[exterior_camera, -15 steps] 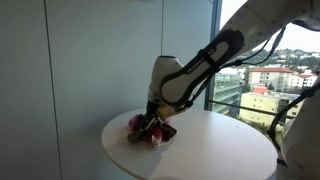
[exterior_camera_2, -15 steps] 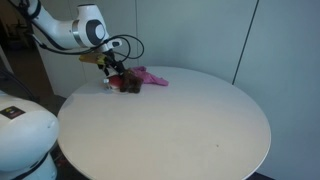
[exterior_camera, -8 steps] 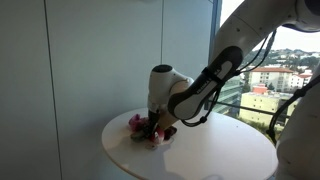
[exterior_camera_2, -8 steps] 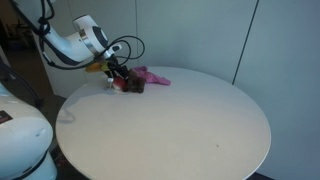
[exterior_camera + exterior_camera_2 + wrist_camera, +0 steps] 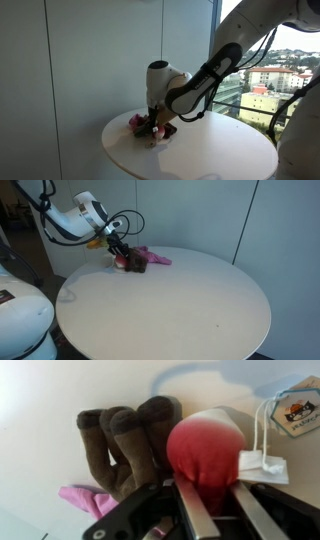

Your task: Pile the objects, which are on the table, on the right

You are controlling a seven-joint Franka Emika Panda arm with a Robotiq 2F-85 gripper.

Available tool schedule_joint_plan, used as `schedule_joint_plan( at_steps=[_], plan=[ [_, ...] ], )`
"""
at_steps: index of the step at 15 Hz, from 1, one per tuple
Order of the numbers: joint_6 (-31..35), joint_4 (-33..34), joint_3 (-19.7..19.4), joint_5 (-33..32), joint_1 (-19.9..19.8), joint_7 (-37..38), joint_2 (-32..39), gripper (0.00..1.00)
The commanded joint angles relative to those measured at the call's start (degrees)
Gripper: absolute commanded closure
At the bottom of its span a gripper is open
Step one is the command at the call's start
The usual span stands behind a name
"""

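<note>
My gripper is going to put the red plush toy, now in the heap at the table's far edge, down on the bare white table (image 5: pixel 202 121) toward the tall window.
A small heap of soft things lies at the far edge of the round white table (image 5: pixel 170 310). It holds a pink cloth (image 5: pixel 152 256), a brown plush toy (image 5: pixel 130 435) and a red plush ball (image 5: pixel 205 448) with a white tag (image 5: pixel 295 412). In the wrist view my gripper (image 5: pixel 212 488) has its two metal fingers pressed against the lower sides of the red ball. The brown toy is just left of it and the pink cloth (image 5: pixel 85 500) is at lower left. In both exterior views the gripper (image 5: pixel 155 122) (image 5: pixel 120 256) is down in the heap (image 5: pixel 148 130).
The table (image 5: pixel 220 150) stands by a grey wall and a tall window (image 5: pixel 265 70). A robot base (image 5: pixel 25 320) sits at the near edge of an exterior view. The arm's cables (image 5: pixel 128 222) loop above the heap.
The wrist dropped slightly onto the heap. The jaws went from wide open to closed against the red plush ball.
</note>
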Motion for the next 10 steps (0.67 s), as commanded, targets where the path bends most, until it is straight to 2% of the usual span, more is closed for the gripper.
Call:
schedule_joint_plan(
  at_steps=[1,3,5,8,10],
  plan=[
    [-2.4,4.7,-3.9,1.1,0.2,-0.6,-3.8,0.90],
    [-1.7,7.8,-5.7,-1.5,-1.8,1.1,-5.5,0.91],
    [-1.3,10.6,-6.3,-7.0,-4.8,3.3,-6.3,0.90],
    [-1.8,12.3,-6.2,-19.5,-9.3,10.1,-6.0,0.90],
    [-2.7,11.4,-3.7,-29.1,-13.9,16.5,-5.8,0.90]
  ],
)
